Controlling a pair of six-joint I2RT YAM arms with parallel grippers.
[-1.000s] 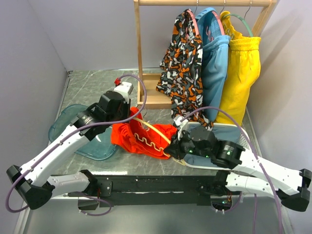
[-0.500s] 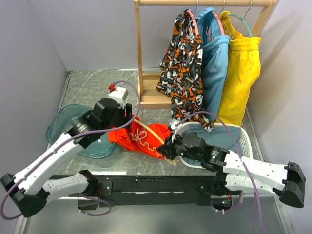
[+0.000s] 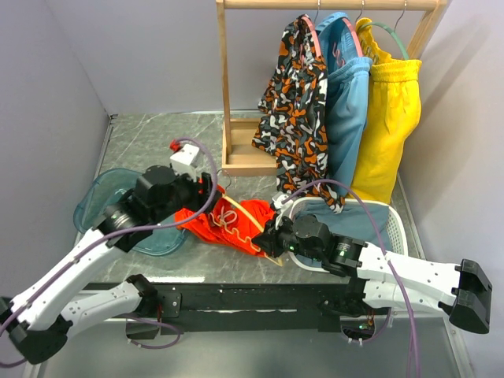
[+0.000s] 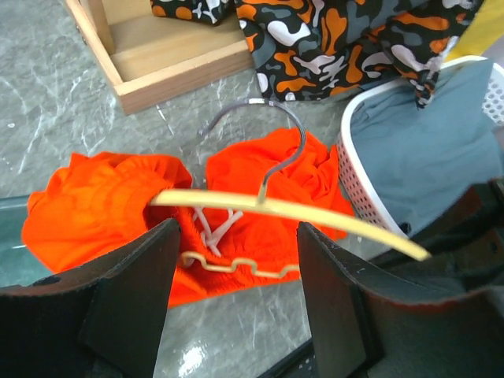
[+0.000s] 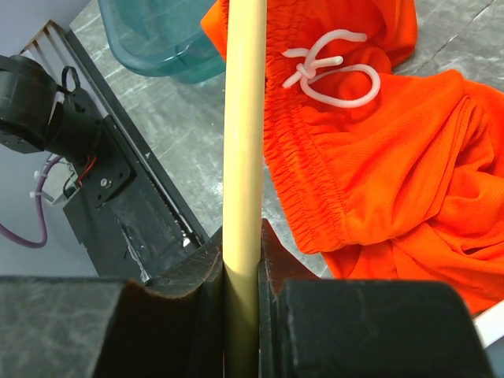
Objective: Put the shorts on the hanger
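My right gripper is blocking the hanger's loose end from the waistband of the shorts, so next my left gripper takes the hanger's hook (image 4: 292,157) to free my right gripper for the shorts.
The orange-red shorts (image 3: 211,224) lie crumpled on the table, with the waistband and white drawstring showing in the right wrist view (image 5: 378,157). The tan hanger (image 3: 246,211) has one end tucked into the fabric (image 4: 102,205). Its bar (image 4: 315,214) runs free to the right, and its metal hook (image 4: 272,150) lies over the cloth. My right gripper (image 3: 266,236) is shut on that bar (image 5: 242,118), the jaws pinching it from both sides (image 5: 242,256). My left gripper (image 3: 208,189) hovers just above and near the shorts, open, with nothing between its fingers (image 4: 236,240).
A wooden rack (image 3: 236,157) stands behind, hung with patterned (image 3: 295,110), blue (image 3: 346,102) and yellow (image 3: 390,110) garments. A white basket (image 3: 398,224) holding grey-blue cloth sits at right. A clear teal tray (image 3: 98,201) lies at left under the left arm.
My left gripper opened, let go of the shorts and drew back to the left. My right gripper carried the hanger a little leftward, then held still.
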